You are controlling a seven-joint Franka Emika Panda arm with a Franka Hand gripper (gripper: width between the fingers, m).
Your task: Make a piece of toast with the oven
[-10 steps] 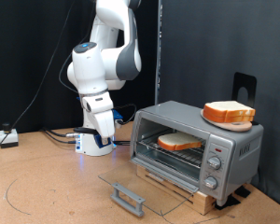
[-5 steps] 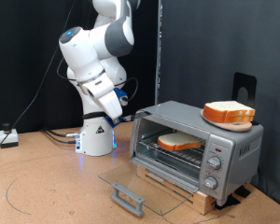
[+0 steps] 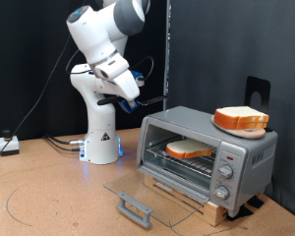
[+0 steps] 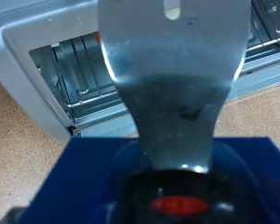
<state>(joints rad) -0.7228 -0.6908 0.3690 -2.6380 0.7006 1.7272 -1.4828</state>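
Note:
Next, I set the silver metal blade down on top of the oven (image 3: pixel 191 112) next to the round orange plate. The blade now sticks out from the hand.
The oven (image 3: pixel 208 154) stands on a wooden board at the exterior view's right, with its glass door (image 3: pixel 138 192) dropped flat and the bar handle (image 3: pixel 135 207) at the front. The piece of toast (image 3: pixel 189 149) lies on the wire rack inside. My gripper (image 3: pixel 136 98) hangs in the air to the left of the oven and above it, holding a silver spatula. In the wrist view a broad silver metal blade (image 4: pixel 173 75) sticks out from the hand and covers the middle. Behind it is the open oven (image 4: pixel 47 65) with its rack. The toast is hidden there.
Two like slices stacked on a round orange plate (image 3: pixel 241 120) sit on top of the oven. Two knobs (image 3: pixel 225 175) are on the oven's right face. Cables and a small box (image 3: pixel 7 146) lie at the exterior view's left. The arm's base (image 3: pixel 100 147) stands behind.
The arm has swung up and towards the exterior view's right, carrying the hand from low near its base to a spot beside the oven's top left. Oven, toast and plate have not moved.

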